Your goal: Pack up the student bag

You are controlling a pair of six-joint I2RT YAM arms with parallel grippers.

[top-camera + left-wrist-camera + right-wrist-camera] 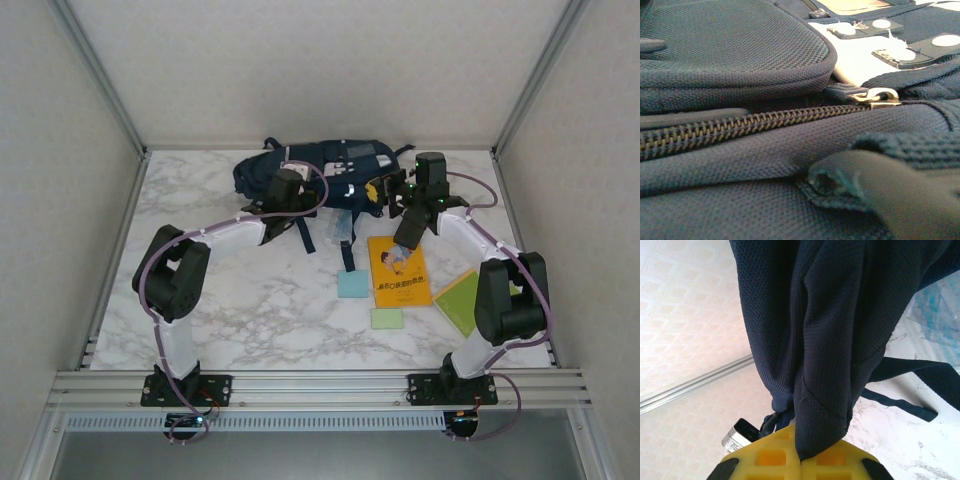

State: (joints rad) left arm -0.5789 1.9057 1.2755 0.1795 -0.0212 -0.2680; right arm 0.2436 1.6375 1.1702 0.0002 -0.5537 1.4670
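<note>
Next, my right gripper lets go of the bag's fold a little farther outward, at the bag's right end, well behind the orange book.
The student bag (330, 170), dark navy, lies at the back middle of the table. My left gripper (284, 188) rests on its left part. Close up, the bag's mesh cloth (740, 45) and a closed zipper (740, 127) with a metal pull (875, 96) run across the left wrist view. My left gripper (840, 190) is open, with the dark, rounded handle of the bag close in front of it. My right gripper (386, 196) is at the bag's right edge. Its yellow fingers (770, 460) are shut on a hanging fold of the bag (825, 365).
In front of the bag lie a clear plastic pouch (341, 228), an orange book (398, 270), a light blue pad (352, 284), a pale green pad (386, 318) and a green notebook (462, 300). Dark straps (912, 372) trail on the marble. Walls enclose three sides.
</note>
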